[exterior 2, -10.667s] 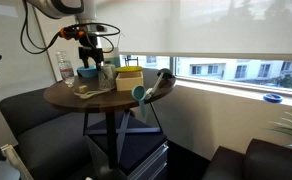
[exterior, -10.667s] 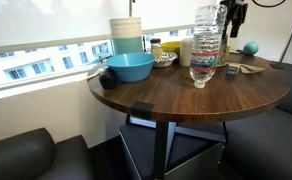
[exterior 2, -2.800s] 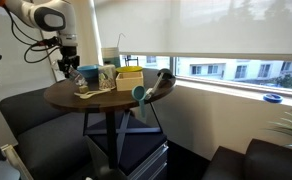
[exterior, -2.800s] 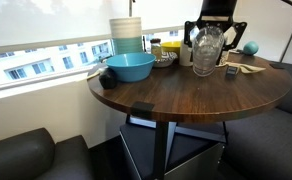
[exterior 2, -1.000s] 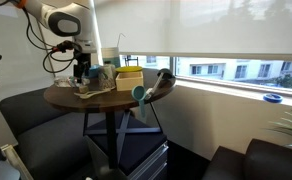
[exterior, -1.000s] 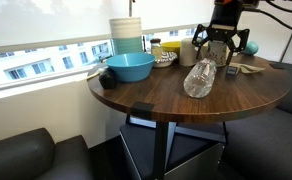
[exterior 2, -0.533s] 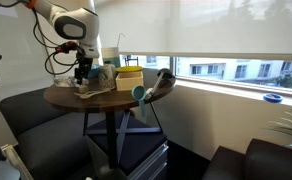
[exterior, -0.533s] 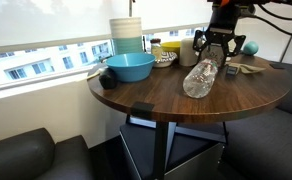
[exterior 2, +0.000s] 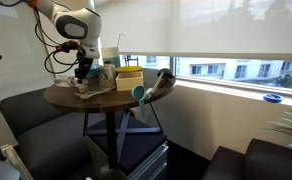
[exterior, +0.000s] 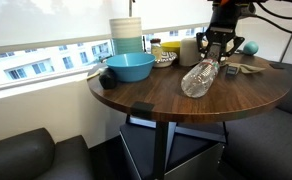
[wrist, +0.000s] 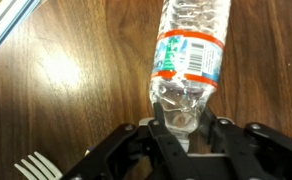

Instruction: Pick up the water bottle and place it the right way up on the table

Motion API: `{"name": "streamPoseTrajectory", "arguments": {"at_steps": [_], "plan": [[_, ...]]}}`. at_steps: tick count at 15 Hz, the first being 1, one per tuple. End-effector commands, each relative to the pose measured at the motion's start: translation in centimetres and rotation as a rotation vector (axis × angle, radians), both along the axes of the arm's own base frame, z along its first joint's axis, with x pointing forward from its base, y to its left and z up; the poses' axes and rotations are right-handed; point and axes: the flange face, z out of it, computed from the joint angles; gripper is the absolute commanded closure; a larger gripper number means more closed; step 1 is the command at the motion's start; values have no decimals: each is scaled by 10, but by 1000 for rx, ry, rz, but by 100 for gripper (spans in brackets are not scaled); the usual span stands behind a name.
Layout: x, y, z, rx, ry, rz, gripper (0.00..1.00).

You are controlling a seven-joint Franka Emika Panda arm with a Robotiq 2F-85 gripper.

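My gripper is going to set the water bottle down. It will let go of it upright on the table (exterior: 203,76) in front of the white cylindrical container.
The water bottle (exterior: 200,78) lies on its side on the round dark wood table (exterior: 156,95), base toward the front edge and cap end toward the back. In the wrist view the clear ribbed water bottle (wrist: 191,45) with its red-edged label points its neck at the camera. My gripper (wrist: 186,122) has a black finger on each side of that neck, pressed against it. From outside, the gripper (exterior: 214,62) reaches down at a slant over the bottle's far end. In an exterior view the gripper (exterior 2: 83,72) is low over the table (exterior 2: 101,97); the bottle is hard to make out there.
A blue bowl (exterior: 129,67) and a tall stack of pale containers (exterior: 127,35) stand at the table's back left. A white cylindrical container (exterior: 186,50) and a teal ball (exterior: 251,47) sit behind the gripper. A white fork (wrist: 36,168) lies beside the gripper. Dark seats surround the table.
Over the last second the fingers have closed from wide open onto the neck of the lying bottle. The bottle has shifted slightly. Much earlier it stood upright.
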Motion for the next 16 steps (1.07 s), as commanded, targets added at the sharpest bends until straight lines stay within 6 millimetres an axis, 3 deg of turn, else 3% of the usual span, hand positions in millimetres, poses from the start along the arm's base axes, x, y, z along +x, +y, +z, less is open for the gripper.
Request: {"name": "streamPoseTrajectory", "arguments": {"at_steps": [1,8,13,16], "plan": [[3,4,15,30,-15,4,90],[-8,43,80,-101,-150,117,91],[-23,67,127,-312,-288,207,91],[-36,81,143,-460,-374,262,91]]}}
